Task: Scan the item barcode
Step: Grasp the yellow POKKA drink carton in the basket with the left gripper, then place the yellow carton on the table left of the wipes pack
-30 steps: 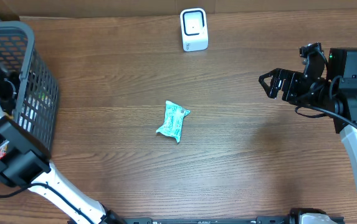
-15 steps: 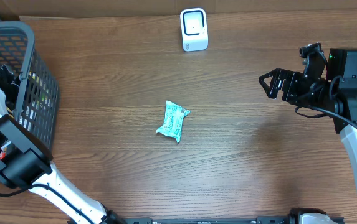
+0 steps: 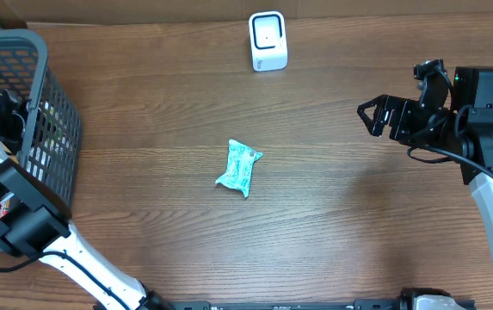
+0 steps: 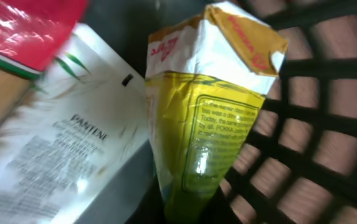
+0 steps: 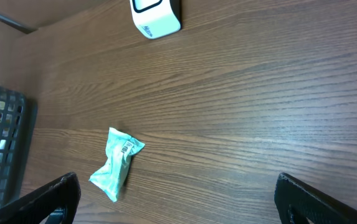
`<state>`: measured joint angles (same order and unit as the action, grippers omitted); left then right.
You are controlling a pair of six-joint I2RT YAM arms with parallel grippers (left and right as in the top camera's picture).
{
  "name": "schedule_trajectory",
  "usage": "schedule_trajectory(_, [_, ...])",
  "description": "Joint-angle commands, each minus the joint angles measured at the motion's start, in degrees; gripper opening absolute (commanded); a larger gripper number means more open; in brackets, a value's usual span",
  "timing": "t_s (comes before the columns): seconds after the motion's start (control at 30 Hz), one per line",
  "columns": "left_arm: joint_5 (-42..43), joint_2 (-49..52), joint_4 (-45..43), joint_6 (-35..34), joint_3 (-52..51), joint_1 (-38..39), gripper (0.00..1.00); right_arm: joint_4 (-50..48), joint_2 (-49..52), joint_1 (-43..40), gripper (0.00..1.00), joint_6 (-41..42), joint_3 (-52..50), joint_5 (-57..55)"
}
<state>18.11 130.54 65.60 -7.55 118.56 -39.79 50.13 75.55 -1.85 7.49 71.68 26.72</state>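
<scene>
I will use my left gripper to set the yellow and white packet free on the table (image 3: 202, 161), close beside the teal packet, on the basket side.
In the left wrist view a yellow and white packet (image 4: 209, 130) with red print fills the middle, its lower end pinched between my dark jaws. My left gripper (image 4: 187, 214) is shut on that packet, deep inside the grey plastic basket (image 3: 24, 41). A white scanner (image 3: 268, 40) stands at the far edge of the table, also seen as the scanner (image 5: 156, 15) from the right wrist. My right gripper (image 3: 368, 114) hovers open at the right, with nothing between its fingers (image 5: 57, 198).
A teal packet (image 3: 239, 167) lies mid-table, its barcode facing up on the teal packet (image 5: 119, 163). Inside the basket lie a white Pantene sachet (image 4: 60, 143) and a red packet (image 4: 28, 25). The basket wall (image 4: 328, 118) stands close on the right.
My left gripper has shut inside the basket and its wrist has shifted slightly. The right arm and the teal packet have not moved.
</scene>
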Motion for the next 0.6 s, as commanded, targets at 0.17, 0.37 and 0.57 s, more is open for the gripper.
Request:
schedule_trajectory(0.17, [1.42,-1.33,15.87,0.37,34.23,-0.37,0.04,-0.50,0.09,-0.09,1.00,0.00,1.14,-0.11])
schedule_trajectory(0.37, [1.46,-1.33,31.34,2.91,58.18,0.22,0.04,-0.48,0.07,-0.09,1.00,0.00,1.14,-0.11])
schedule_trajectory(0.57, [8.61,-6.29,31.21,3.76,61.37,4.11,0.04,-0.07,0.09,-0.09,1.00,0.00,1.14,-0.11])
